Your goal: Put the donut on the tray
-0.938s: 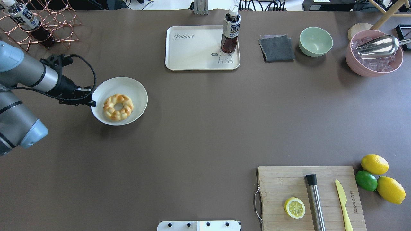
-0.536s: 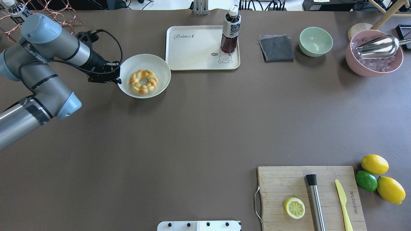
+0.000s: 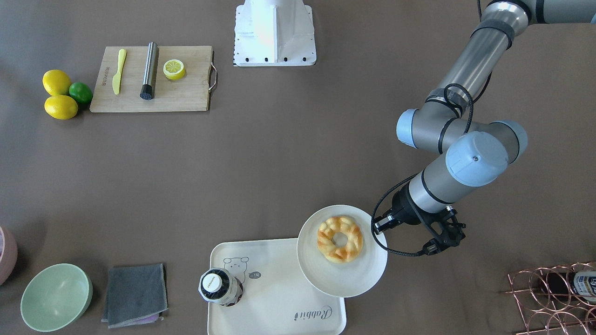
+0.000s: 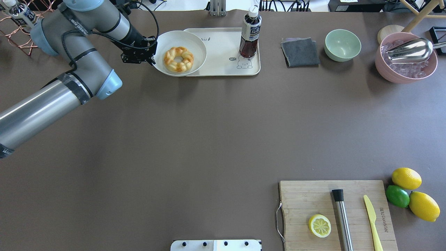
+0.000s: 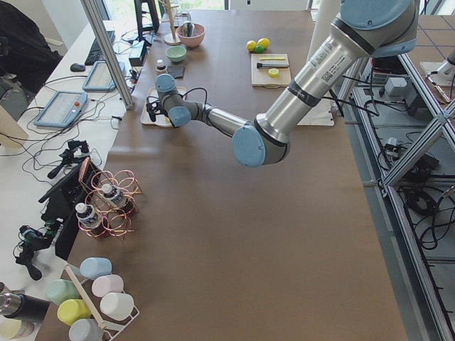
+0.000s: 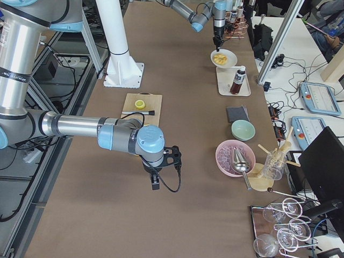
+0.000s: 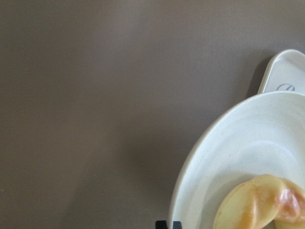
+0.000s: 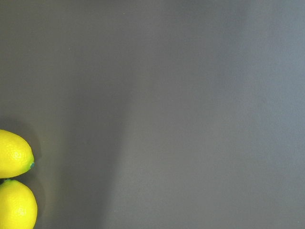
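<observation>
The robot's left gripper needs to release the white plate with the donut on the cream tray [image 3: 297, 286] next to the dark drink bottle.
The donut [image 4: 178, 59], golden with browned twisted ridges, lies in a round white plate [image 4: 194, 45]. My left gripper [image 4: 152, 53] is shut on the plate's left rim. The plate overlaps the left end of the cream tray [image 4: 223, 52]; I cannot tell if it touches it. The front view shows the donut [image 3: 340, 238], the plate [image 3: 344, 279], the tray [image 3: 279, 298] and the left gripper [image 3: 379, 228]. The left wrist view shows the plate [image 7: 238, 143] and part of the donut [image 7: 262, 205]. My right gripper [image 6: 156, 183] hangs low over bare table; I cannot tell if it is open or shut.
A dark drink bottle [image 4: 250, 33] stands on the tray's right part. A grey cloth [image 4: 300, 52], a green bowl [image 4: 343, 45] and a pink ice bowl [image 4: 406, 59] lie further right. A copper rack [image 4: 21, 21] is at the far left. A cutting board [image 4: 338, 212] lies near right.
My left arm has carried the plate with the donut from the table's left side away from the robot and rightward, to the tray's left end. The grip on the rim is unchanged.
</observation>
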`<action>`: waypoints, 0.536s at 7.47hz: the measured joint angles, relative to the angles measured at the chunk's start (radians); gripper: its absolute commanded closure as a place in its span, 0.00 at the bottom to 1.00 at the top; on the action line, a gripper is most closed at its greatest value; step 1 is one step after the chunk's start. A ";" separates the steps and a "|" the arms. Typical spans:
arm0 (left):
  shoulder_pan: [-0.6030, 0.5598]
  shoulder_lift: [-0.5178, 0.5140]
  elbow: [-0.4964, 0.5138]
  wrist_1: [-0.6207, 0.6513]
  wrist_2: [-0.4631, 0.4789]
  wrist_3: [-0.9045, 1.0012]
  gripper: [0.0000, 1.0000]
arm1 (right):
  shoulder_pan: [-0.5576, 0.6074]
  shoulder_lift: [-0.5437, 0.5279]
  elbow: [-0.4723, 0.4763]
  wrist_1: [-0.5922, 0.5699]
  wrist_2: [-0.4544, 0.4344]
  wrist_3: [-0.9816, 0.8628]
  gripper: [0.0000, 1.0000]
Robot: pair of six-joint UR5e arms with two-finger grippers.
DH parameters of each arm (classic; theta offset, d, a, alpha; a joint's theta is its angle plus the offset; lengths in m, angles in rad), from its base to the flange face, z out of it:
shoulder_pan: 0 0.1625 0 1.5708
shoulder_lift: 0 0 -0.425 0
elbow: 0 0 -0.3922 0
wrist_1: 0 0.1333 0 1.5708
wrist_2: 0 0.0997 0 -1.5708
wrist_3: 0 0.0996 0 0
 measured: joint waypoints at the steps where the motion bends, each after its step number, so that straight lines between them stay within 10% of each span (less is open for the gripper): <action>1: 0.008 -0.055 0.056 0.008 0.018 -0.024 1.00 | 0.000 0.001 0.000 0.000 0.001 0.000 0.01; 4: 0.060 -0.174 0.208 -0.036 0.117 -0.143 1.00 | 0.000 0.000 0.005 0.000 0.001 0.000 0.01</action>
